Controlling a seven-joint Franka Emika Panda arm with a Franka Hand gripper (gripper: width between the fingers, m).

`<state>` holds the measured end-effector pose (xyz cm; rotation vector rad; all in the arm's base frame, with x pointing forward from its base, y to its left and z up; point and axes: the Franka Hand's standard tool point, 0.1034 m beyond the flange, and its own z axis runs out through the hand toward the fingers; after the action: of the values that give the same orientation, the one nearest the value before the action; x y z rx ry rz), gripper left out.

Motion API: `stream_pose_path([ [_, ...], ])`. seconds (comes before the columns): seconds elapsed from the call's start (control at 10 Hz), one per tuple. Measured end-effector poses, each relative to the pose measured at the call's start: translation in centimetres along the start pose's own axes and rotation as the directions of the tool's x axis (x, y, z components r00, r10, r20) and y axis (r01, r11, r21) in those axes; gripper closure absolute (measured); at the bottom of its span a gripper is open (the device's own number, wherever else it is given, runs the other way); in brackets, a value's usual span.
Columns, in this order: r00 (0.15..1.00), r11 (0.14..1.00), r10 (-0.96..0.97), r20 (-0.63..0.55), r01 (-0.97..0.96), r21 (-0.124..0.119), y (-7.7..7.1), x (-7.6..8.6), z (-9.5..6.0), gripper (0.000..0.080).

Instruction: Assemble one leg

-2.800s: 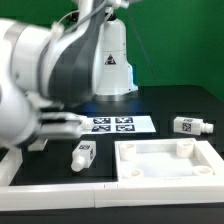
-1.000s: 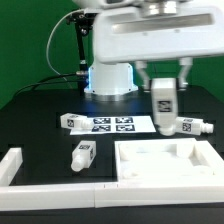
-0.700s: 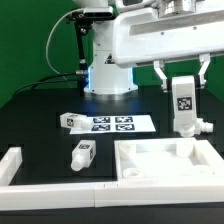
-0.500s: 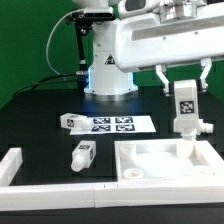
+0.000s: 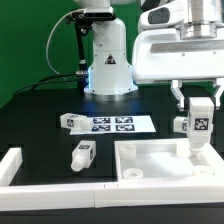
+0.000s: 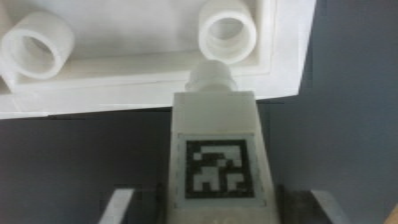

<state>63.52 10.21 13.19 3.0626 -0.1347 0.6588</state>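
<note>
The robot's gripper needs to lower the white leg into the tabletop's near corner socket [image 5: 204, 172] [image 6: 228, 35] before releasing it, holding the leg at the end opposite its round tip.
My gripper [image 5: 200, 106] is shut on a white leg [image 5: 200, 124] and holds it upright, tag facing out, narrow round end down, just over the near right corner of the white square tabletop [image 5: 150, 172]. In the wrist view the leg [image 6: 217, 140] sits between my fingers [image 6: 121, 206], and its round tip points at a corner socket [image 6: 228, 30] of the tabletop [image 6: 107, 95]. A second socket [image 6: 39, 50] shows beside it. Another leg [image 5: 82, 155] lies on the table left of the tabletop. One more leg [image 5: 68, 121] lies by the marker board.
The marker board [image 5: 110, 123] lies at the middle back. A further leg [image 5: 182, 125] lies partly hidden behind the held one. A white L-shaped wall [image 5: 12, 165] stands at the exterior view's left front. The robot base [image 5: 108, 70] is behind.
My gripper has carried the leg toward the exterior view's right and lowered it, from beside the marker board to over the tabletop's near right corner.
</note>
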Motion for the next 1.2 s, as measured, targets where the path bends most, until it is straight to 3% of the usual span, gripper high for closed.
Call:
stream_pose_path([
  [0.1, 1.000, 1.000, -0.002, 0.000, 0.002, 0.001, -0.1, 0.0, 0.0, 0.0512],
  [0.3, 0.997, 1.000, -0.007, -0.074, 0.009, 0.024, -0.9, 0.0, 0.5, 0.0512],
  [0.5, 0.997, 1.000, -0.019, -0.080, 0.021, 0.021, -1.1, -0.9, 1.6, 0.0512],
  [1.2, 0.998, 0.999, -0.030, -0.059, 0.031, 0.013, -1.1, -2.4, 3.0, 0.0512],
])
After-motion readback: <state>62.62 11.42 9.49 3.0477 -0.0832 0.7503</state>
